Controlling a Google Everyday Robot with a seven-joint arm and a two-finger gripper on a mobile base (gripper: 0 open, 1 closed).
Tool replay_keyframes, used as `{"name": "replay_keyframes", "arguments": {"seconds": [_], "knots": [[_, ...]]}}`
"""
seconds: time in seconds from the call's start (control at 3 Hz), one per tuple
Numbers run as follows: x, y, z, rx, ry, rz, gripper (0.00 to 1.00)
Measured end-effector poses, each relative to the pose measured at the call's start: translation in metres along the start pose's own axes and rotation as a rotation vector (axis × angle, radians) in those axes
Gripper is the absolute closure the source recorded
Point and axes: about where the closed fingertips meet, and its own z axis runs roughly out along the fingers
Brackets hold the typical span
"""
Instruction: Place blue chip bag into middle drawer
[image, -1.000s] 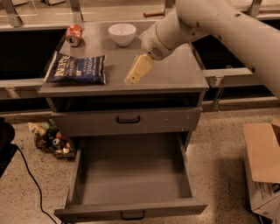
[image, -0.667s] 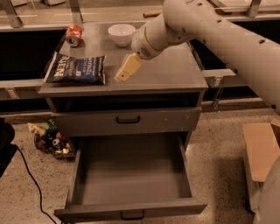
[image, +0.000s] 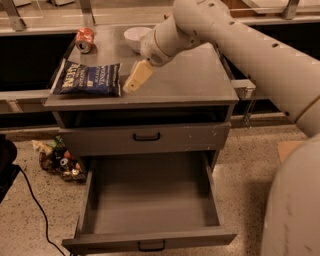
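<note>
The robot's gripper should next grasp the blue chip bag by its short end (image: 115, 80) nearest the white bowl.
The blue chip bag (image: 89, 78) lies flat on the left of the grey cabinet top (image: 190, 80), navy foil with white lettering. My gripper (image: 136, 78) hangs over the cabinet top just right of the bag's right edge, its pale fingers pointing down-left, close to the bag but apart from it. The middle drawer (image: 150, 200) is pulled fully open below, a grey boxy tray with nothing in it and a small black handle on its front (image: 151, 245).
A red can (image: 84, 39) lies at the back left of the top, a white bowl (image: 136, 37) behind the gripper. The upper drawer (image: 146, 136) is shut. Litter (image: 59, 159) lies on the floor left of the cabinet, with a black cable (image: 35, 205).
My arm has swung left across the cabinet top, bringing the gripper from the middle of the top to right beside the chip bag. The bag and drawer have not moved.
</note>
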Motion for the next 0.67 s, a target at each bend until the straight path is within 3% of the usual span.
{"name": "replay_keyframes", "arguments": {"seconds": [0.33, 0.67], "knots": [[-0.023, -0.013, 0.045, -0.023, -0.028, -0.078, 0.0], [-0.045, -0.017, 0.079, -0.032, -0.078, -0.116, 0.0]]}}
